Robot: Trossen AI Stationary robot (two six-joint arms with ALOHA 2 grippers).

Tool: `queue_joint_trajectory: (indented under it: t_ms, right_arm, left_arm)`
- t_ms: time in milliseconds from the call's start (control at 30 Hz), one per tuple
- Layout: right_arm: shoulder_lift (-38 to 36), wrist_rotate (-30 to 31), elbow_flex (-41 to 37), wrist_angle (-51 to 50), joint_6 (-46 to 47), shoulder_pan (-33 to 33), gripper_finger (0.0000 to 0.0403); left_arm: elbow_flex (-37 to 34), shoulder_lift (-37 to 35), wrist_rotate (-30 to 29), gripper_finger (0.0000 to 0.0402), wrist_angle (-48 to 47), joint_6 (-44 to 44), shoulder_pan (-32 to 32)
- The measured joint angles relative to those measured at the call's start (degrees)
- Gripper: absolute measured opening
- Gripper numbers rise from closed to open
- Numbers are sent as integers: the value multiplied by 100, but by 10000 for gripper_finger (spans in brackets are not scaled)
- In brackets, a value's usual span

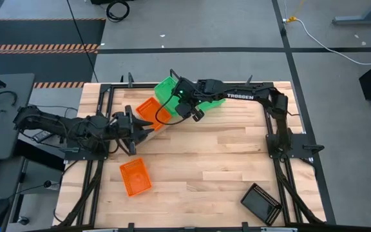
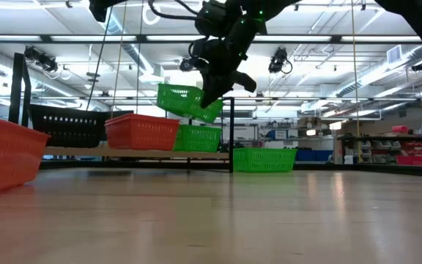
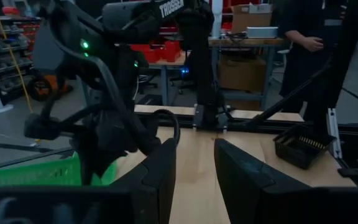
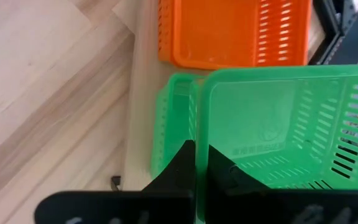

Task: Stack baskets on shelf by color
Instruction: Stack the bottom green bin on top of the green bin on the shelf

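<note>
The green basket in my right gripper is tilted above the green basket on the shelf, so I should set it down there, grip its rim (image 4: 202, 118) again and nest it level.
My right gripper (image 1: 174, 98) is shut on a green basket (image 2: 184, 100) and holds it tilted in the air above the shelf (image 2: 123, 152). Below it a second green basket (image 4: 169, 118) stands on the shelf beside an orange basket (image 2: 141, 132) and a black basket (image 2: 72, 125). A third green basket (image 2: 264, 159) sits on the table just right of the shelf. My left gripper (image 1: 140, 127) is open and empty, close to the shelf's near edge; in the left wrist view (image 3: 194, 171) it looks toward the right arm. My right gripper pinches one side wall of the green basket at its rim (image 4: 199, 140), one finger inside the basket and one outside. The fingers come from above, pointing down. The basket is lifted clear and tilted, over the green basket on the shelf.
An orange basket (image 1: 135, 177) lies on the table at the front left and a black basket (image 1: 261, 203) at the front right. The black frame rails (image 1: 282, 148) run along the table's sides. Bare wood lies in the table's middle. A person stands beyond the table (image 3: 306, 43).
</note>
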Motion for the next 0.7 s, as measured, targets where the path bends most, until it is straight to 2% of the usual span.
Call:
queue_joint_trajectory:
  t_ms: [267,700]
  right_arm:
    - [0,29,-237,316,28,12,22]
    - [0,48,-239,479,290,12,132]
  left_arm:
    - [0,0,2,117,-2,-2,26]
    - [0,2,46,117,-26,-11,19]
